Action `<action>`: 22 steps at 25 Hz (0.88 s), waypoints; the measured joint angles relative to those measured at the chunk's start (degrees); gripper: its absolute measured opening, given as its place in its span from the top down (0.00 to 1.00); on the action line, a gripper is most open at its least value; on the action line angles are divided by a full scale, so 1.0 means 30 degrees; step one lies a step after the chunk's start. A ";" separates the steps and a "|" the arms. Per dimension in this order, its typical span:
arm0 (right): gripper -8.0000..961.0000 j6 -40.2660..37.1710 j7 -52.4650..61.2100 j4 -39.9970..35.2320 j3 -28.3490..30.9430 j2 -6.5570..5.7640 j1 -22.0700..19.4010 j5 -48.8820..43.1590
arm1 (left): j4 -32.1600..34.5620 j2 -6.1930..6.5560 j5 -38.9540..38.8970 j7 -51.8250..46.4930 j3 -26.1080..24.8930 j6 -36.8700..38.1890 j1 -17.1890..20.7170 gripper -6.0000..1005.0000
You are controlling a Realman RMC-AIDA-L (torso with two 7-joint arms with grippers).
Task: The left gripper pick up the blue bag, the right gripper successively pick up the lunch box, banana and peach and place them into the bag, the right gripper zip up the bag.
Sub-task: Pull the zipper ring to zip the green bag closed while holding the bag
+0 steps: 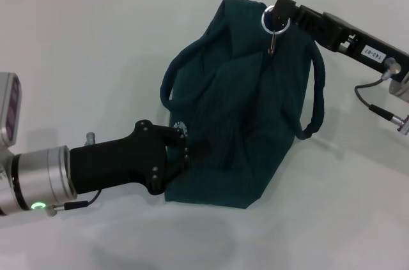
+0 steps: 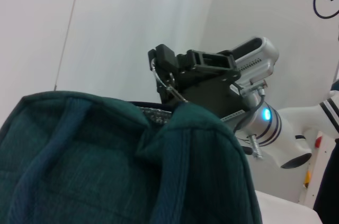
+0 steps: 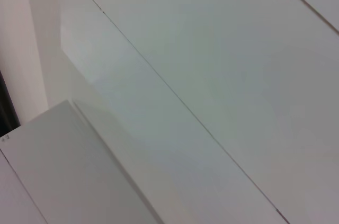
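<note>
The dark green bag is held low in my left gripper, far below the zipper's ring pull, so next the gripper opens and takes the bag's side higher (image 1: 181, 128), by the logo.
The dark green bag (image 1: 243, 110) stands on the white table (image 1: 77, 59), its top drawn together. My left gripper (image 1: 181, 147) is shut on the bag's near left side, next to the round white logo (image 1: 181, 127). My right gripper (image 1: 282, 9) is at the bag's far top end, shut on the metal ring pull (image 1: 275, 22) of the zipper. The left wrist view shows the bag (image 2: 106, 155) close up, with the right gripper (image 2: 163, 63) holding the ring pull (image 2: 159, 78) above it. The lunch box, banana and peach are out of view.
The bag's two loop handles hang down its sides, one on the right (image 1: 317, 85) and one on the left (image 1: 167, 85). The right arm's cables (image 1: 374, 107) hang at the right edge. The right wrist view shows only white wall panels (image 3: 185, 75).
</note>
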 joint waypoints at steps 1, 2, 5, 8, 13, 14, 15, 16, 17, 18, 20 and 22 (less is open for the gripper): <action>0.97 0.0054 0.0000 -0.0066 0.0000 -0.0002 0.0001 -0.0001 | 0.0001 0.0007 0.0003 0.0006 0.0008 0.0067 0.0000 0.93; 0.97 0.0118 0.0001 -0.0164 0.0000 -0.0010 -0.0002 -0.0001 | 0.0013 0.0016 0.0017 0.0011 0.0016 0.0134 0.0001 0.93; 0.97 0.0182 0.0004 -0.0309 -0.0001 -0.0037 -0.0034 -0.0001 | 0.0069 0.0024 0.0158 0.0028 0.0028 0.0433 0.0000 0.93; 0.97 0.0203 0.0004 -0.0325 -0.0001 -0.0059 -0.0034 -0.0003 | 0.0079 0.0027 0.0179 0.0033 0.0028 0.0522 0.0006 0.93; 0.97 0.0204 0.0004 -0.0334 -0.0002 -0.0066 -0.0022 -0.0009 | 0.0078 0.0058 0.0324 0.0038 0.0026 0.0524 0.0015 0.93; 0.97 0.0204 0.0005 -0.0335 -0.0001 -0.0066 -0.0020 -0.0009 | 0.0083 0.0059 0.0350 0.0038 0.0024 0.0524 0.0017 0.93; 0.97 0.0200 0.0004 -0.0344 -0.0001 -0.0065 -0.0018 -0.0010 | 0.0088 0.0058 0.0362 0.0039 0.0025 0.0524 0.0017 0.93; 0.97 0.0187 0.0004 -0.0363 -0.0001 -0.0063 -0.0017 -0.0010 | 0.0090 0.0059 0.0372 0.0038 0.0025 0.0524 0.0016 0.93; 0.97 0.0130 0.0004 -0.0434 0.0000 -0.0056 -0.0023 -0.0010 | 0.0089 0.0058 0.0375 0.0039 0.0012 0.0524 0.0017 0.93; 0.97 0.0094 0.0004 -0.0492 -0.0001 -0.0050 -0.0038 -0.0010 | 0.0074 0.0050 0.0365 0.0038 -0.0042 0.0520 0.0016 0.93; 0.97 -0.0048 0.0004 -0.0810 -0.0050 -0.0010 -0.0110 -0.0020 | 0.0039 -0.0010 0.0282 0.0039 -0.0412 0.0444 0.0069 0.93; 0.97 -0.0201 0.0004 -0.1027 -0.0138 0.0022 -0.0137 -0.0097 | 0.0023 -0.0064 0.0229 0.0050 -0.1023 0.0358 0.0156 0.93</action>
